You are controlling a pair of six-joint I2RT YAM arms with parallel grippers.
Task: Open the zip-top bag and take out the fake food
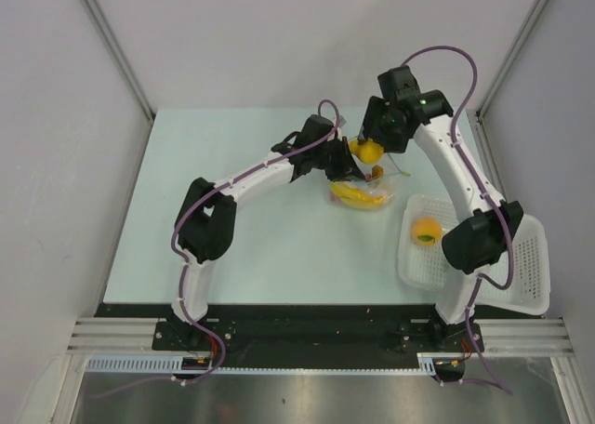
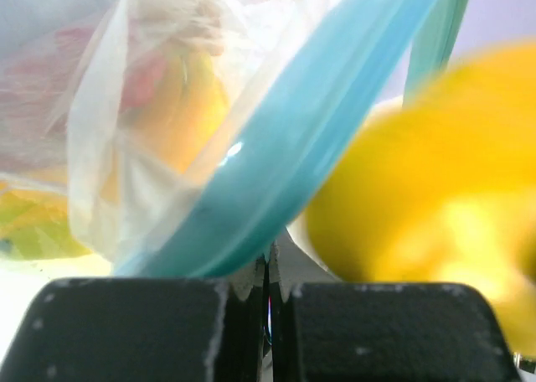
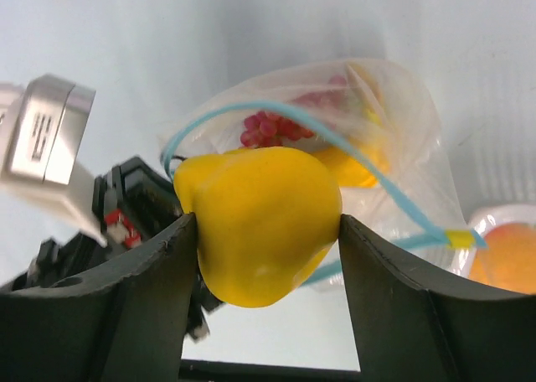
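I should use my right gripper to set the yellow pear down in the white basket (image 1: 439, 271), in the space between the orange and the near rim.
The zip-top bag (image 1: 364, 197) lies mid-table, clear plastic with a blue-teal zip strip (image 2: 285, 164), its mouth open. My left gripper (image 2: 270, 273) is shut on the bag's mouth edge next to the strip. My right gripper (image 3: 268, 224) is shut on a yellow pear (image 3: 264, 223), both fingers pressing its sides, just outside the bag's mouth (image 1: 370, 151). Inside the bag (image 3: 402, 131) I see a red berry cluster (image 3: 272, 126) and more yellow fake food (image 1: 353, 193). An orange (image 1: 426, 231) sits in the basket.
A white perforated basket (image 1: 525, 280) stands at the right near edge, partly under the right arm. The left arm's wrist (image 3: 126, 198) is close beside the pear. Grey walls enclose the table on three sides.
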